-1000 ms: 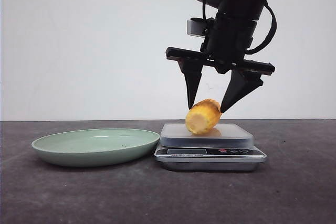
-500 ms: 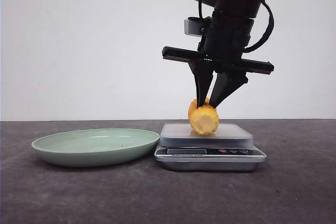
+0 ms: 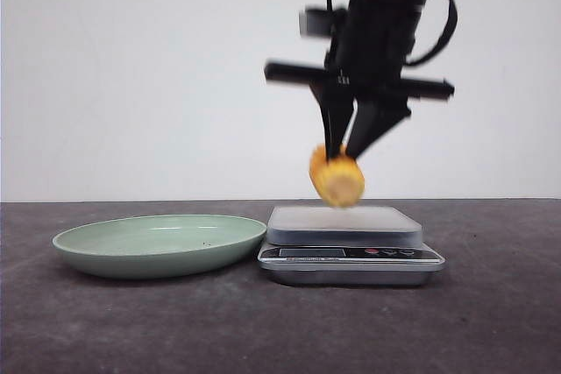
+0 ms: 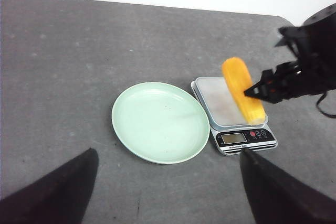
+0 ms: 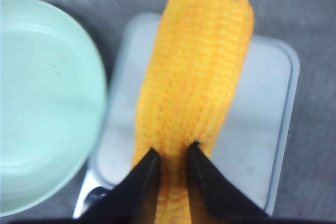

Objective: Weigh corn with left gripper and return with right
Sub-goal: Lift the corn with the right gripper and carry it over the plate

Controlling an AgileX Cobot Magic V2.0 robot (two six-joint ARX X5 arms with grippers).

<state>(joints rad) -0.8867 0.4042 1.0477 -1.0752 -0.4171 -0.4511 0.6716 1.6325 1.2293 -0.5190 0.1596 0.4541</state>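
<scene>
My right gripper is going to release the corn in the middle of the pale green plate (image 3: pixel 174 227) (image 5: pixel 9 92) next to the grey scale.
The corn (image 3: pixel 337 179) is a yellow-orange cob piece with its paler cut end toward the camera. My right gripper (image 3: pixel 344 155) is shut on it and holds it just above the grey scale (image 3: pixel 346 225). In the right wrist view both black fingertips (image 5: pixel 148 161) press into the corn (image 5: pixel 197 61) over the scale platform (image 5: pixel 262 129). The left wrist view shows the corn (image 4: pixel 242 90) lifted over the scale (image 4: pixel 231 124). My left gripper (image 4: pixel 168 182) is open and empty, high above the table near its front, out of the front view.
A pale green plate (image 3: pixel 158 243) lies left of the scale, its rim close to the scale's edge. It also shows in the left wrist view (image 4: pixel 160 121) and the right wrist view (image 5: pixel 42 103). The dark table (image 3: pixel 491 321) runs to a white wall.
My right gripper went from open over the corn to shut on it, then lifted it off the scale platform. The plate and scale have not moved.
</scene>
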